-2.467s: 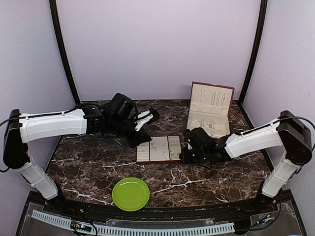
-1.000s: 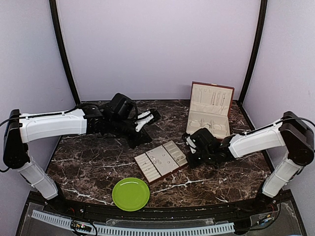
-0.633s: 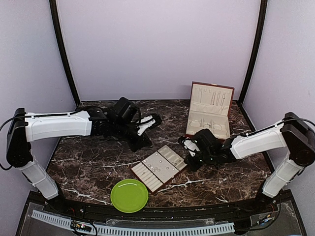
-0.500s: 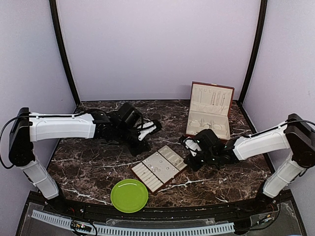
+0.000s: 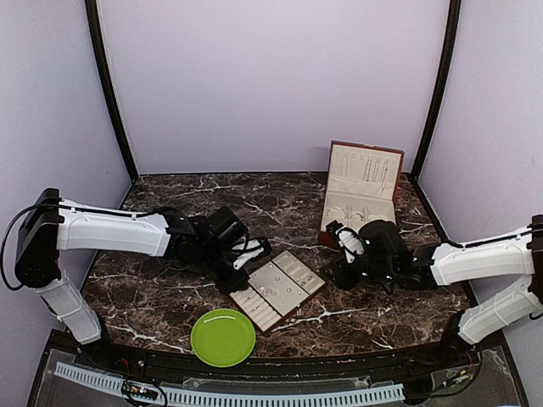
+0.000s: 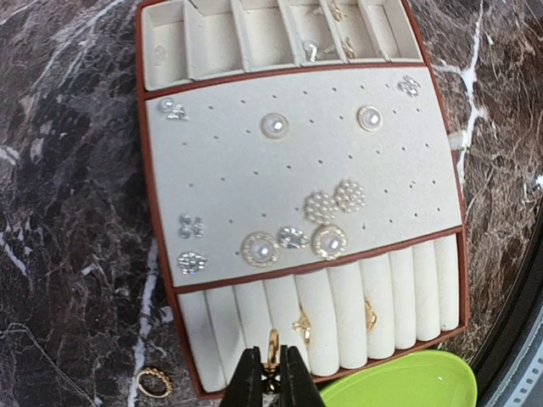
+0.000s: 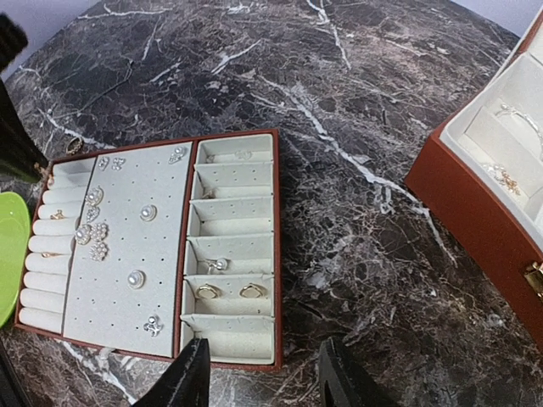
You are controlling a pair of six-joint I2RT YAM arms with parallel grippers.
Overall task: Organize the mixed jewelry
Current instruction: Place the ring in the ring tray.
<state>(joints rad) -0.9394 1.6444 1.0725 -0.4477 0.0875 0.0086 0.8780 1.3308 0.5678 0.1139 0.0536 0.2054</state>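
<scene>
Next, I put the small gold ring, now over the ring-roll end, in the ring-roll gap [image 5: 249,302] [image 6: 272,341] next to the gold ring nearest the beaded ring with my left gripper.
The cream-lined tray [image 5: 293,270] lies askew in the middle of the table. Mixed jewelry sits on it: pearl studs [image 6: 273,125], sparkly studs [image 6: 191,262], gold rings [image 6: 301,324] in the ring rolls and gold earrings [image 7: 252,291] in a compartment. My left gripper [image 6: 273,371] [image 5: 240,273] hangs over the ring-roll end, shut on a small gold ring [image 6: 273,346]. A beaded gold ring [image 6: 153,383] lies loose on the marble beside the tray. My right gripper [image 7: 265,377] [image 5: 339,270] stands open at the tray's compartment end, with nothing between its fingers.
A green plate [image 5: 222,337] [image 6: 407,381] sits close to the tray's near corner. The reddish-brown box [image 5: 363,193] [image 7: 475,220] stands open at the back right, chains in its lining. Dark marble lies between tray and box.
The tray swung round and slid toward the plate. My right gripper opened, let go of the tray and drew back to the right. My left arm came down to the tray's ring-roll end.
</scene>
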